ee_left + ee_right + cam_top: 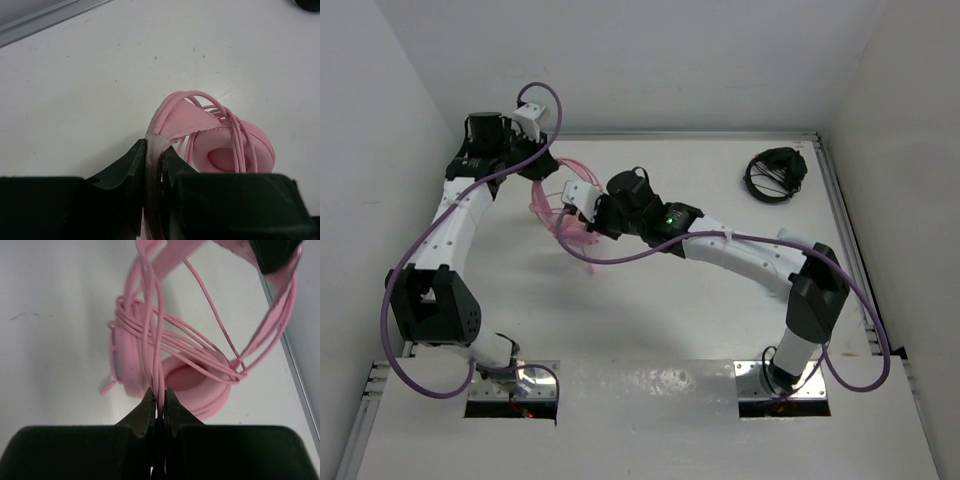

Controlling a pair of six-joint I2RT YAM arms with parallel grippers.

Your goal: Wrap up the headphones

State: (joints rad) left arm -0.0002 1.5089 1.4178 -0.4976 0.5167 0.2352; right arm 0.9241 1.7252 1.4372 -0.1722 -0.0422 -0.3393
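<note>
I should use my left gripper to let go of the pink headphones in the back table corner [514, 193] that is farthest away from the black headphones.
The pink headphones [560, 218] hang over the back left of the table between my two grippers. My left gripper [154, 147] is shut on the thin pink headband [172, 117], with a padded earcup [250, 155] just to its right. Several loops of the pink cable [235, 132] cross that earcup. My right gripper [159, 393] is shut on a bunch of cable strands [155, 340] right above the earcup [197, 385]. The cable loops run around both earcups and up to the headband [280, 315]. From above, the left gripper [542, 172] sits behind the headphones and the right gripper [582, 205] over them.
Black headphones [775, 175] with a coiled cable lie at the back right corner. A metal rail [690, 135] edges the table at the back, and another runs along the right side [845, 240]. White walls enclose the table on three sides.
</note>
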